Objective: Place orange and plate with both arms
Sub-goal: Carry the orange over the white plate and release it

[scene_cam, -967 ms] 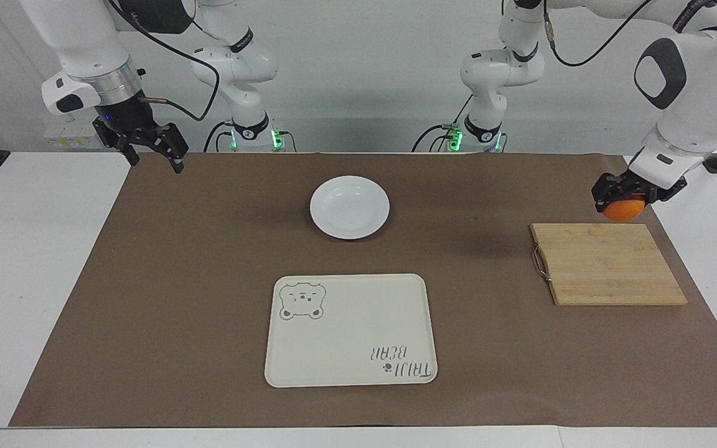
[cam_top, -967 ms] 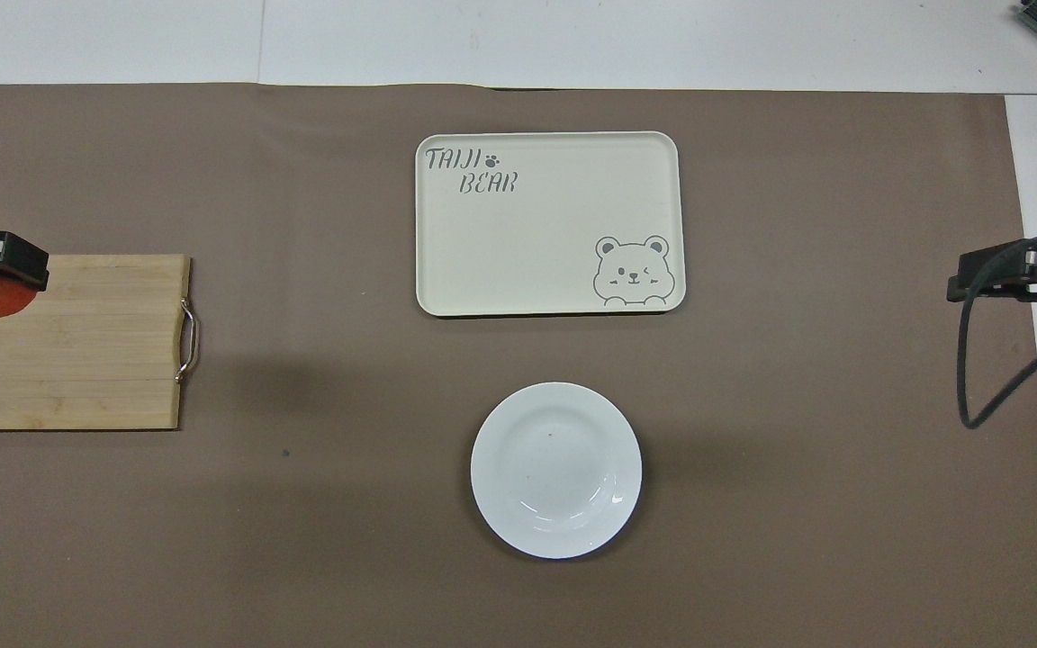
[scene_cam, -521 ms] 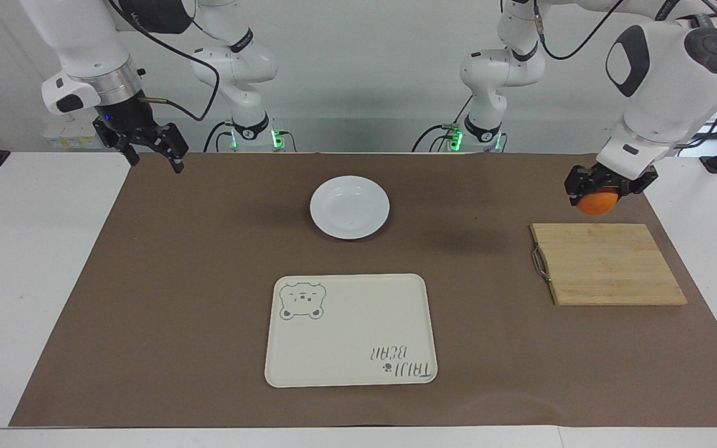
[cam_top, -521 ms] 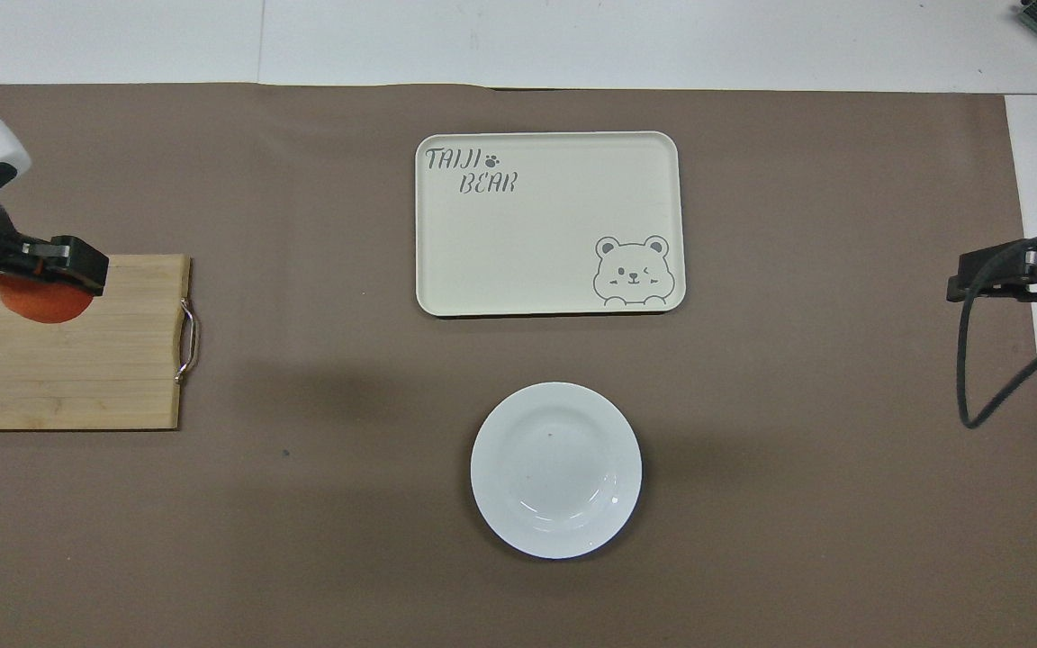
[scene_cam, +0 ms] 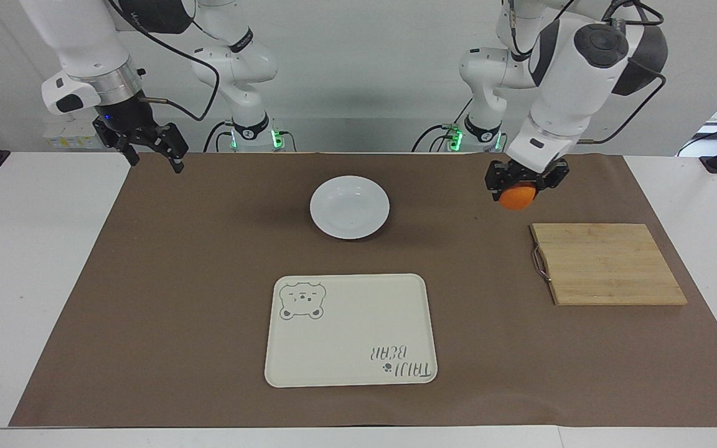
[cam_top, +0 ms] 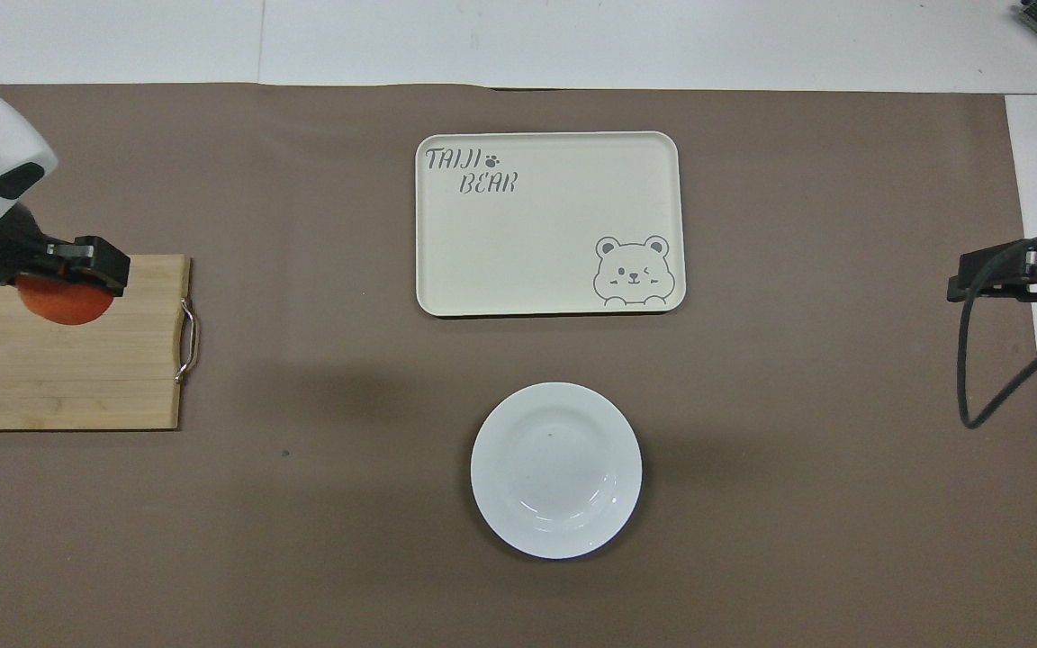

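My left gripper is going to release the orange on the white plate (cam_top: 558, 443), a little away from the middle of the plate, toward the cream bear tray. The orange hangs over the cutting board's corner now.
The orange (scene_cam: 516, 198) hangs in the air with my left gripper (scene_cam: 523, 186) shut on it, by the handle end of the cutting board. From above, the orange (cam_top: 64, 306) and left gripper (cam_top: 55, 286) show over the board's corner. The white plate (scene_cam: 350, 207) (cam_top: 555, 469) lies empty on the brown mat, close to the robots at mid table. My right gripper (scene_cam: 156, 160) (cam_top: 1005, 274) waits open and empty above the mat's edge at the right arm's end.
A bamboo cutting board (scene_cam: 607, 264) with a metal handle lies at the left arm's end. A cream bear tray (scene_cam: 351, 330) lies farther from the robots than the plate. A black cable (cam_top: 978, 360) loops off the right gripper.
My left arm has carried the orange from the table's end, past the board's corner, toward the plate. The right arm has not moved.
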`<state>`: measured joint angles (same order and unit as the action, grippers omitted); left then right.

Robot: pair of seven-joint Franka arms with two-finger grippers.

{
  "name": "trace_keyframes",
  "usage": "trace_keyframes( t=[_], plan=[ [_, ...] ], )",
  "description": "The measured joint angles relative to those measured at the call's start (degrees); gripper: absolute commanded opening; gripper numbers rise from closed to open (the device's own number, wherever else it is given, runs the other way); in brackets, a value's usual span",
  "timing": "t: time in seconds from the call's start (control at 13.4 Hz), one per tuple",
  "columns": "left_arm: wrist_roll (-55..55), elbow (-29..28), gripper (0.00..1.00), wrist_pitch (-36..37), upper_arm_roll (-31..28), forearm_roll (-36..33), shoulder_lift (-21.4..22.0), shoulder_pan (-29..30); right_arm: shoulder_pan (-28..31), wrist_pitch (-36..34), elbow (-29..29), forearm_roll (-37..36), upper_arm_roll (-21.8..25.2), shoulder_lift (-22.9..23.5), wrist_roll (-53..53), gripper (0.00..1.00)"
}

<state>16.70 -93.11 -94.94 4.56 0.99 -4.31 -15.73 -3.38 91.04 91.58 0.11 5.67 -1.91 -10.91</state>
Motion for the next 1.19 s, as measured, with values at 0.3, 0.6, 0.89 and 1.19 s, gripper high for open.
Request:
trace_keyframes(
  t=[0.3, 0.6, 0.89, 1.19],
  plan=[
    [0.0, -5.2, 0.0, -6.3, 0.0, 3.1, 0.6, -6.4, 0.0, 0.0, 0.0, 0.0, 0.0, 0.0, 0.0, 1.0],
    [-5.0, -12.2, 0.0, -13.3, 0.1, 4.4, 0.6, -12.4, 0.0, 0.0, 0.0, 0.0, 0.0, 0.0, 0.0, 1.0],
    [-5.8, -20.6, 0.0, -25.0, 0.1, 5.0, 0.1, -19.5, 0.0, 0.0, 0.0, 0.0, 0.0, 0.0, 0.0, 1.0],
    [-5.8, -25.1, 0.0, -33.4, 0.2, 5.0, -2.7, -26.6, 0.0, 0.0, 0.0, 0.0, 0.0, 0.0, 0.0, 1.0]
  ],
)
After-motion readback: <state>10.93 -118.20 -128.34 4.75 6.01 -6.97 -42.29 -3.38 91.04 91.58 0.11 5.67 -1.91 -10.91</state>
